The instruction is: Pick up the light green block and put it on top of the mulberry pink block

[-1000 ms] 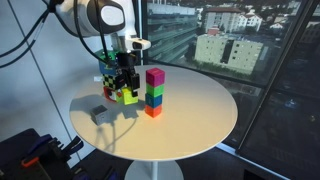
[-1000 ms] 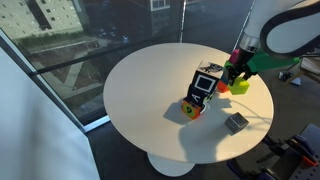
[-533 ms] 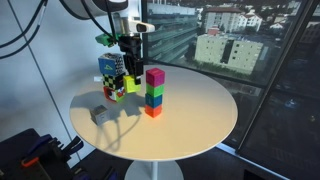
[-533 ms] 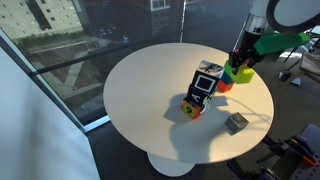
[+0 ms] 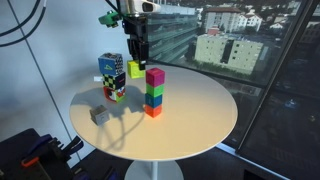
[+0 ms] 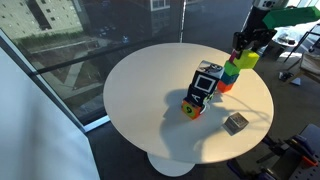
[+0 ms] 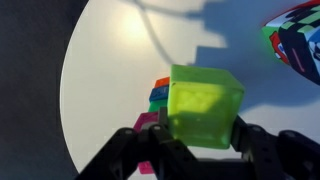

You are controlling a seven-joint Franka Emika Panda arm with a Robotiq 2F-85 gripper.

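Note:
My gripper will let go of the light green block on the mulberry pink block [image 5: 156,65] [image 7: 146,138] that tops the stack beside the puzzle cube.
My gripper [image 5: 135,66] is shut on the light green block [image 5: 135,69], a lime cube held in the air just beside the top of a stack. The stack has the mulberry pink block [image 5: 155,77] on top, a darker green cube, a blue cube and an orange-red cube below. In an exterior view the lime block [image 6: 245,60] hangs close beside the top of the stack [image 6: 230,77]. In the wrist view the lime block [image 7: 204,105] sits between my fingers, with the pink block [image 7: 148,122] and stack below it to the left.
A tower of three patterned cubes [image 5: 112,73] stands upright near the stack; it also shows in an exterior view [image 6: 204,85] and the wrist view [image 7: 300,45]. A grey cube [image 5: 99,115] lies near the table edge. The round white table [image 5: 195,115] stands by a window.
My gripper has risen from the table beside the tower of patterned cubes with the light green block in it, and moved towards the top of the stack.

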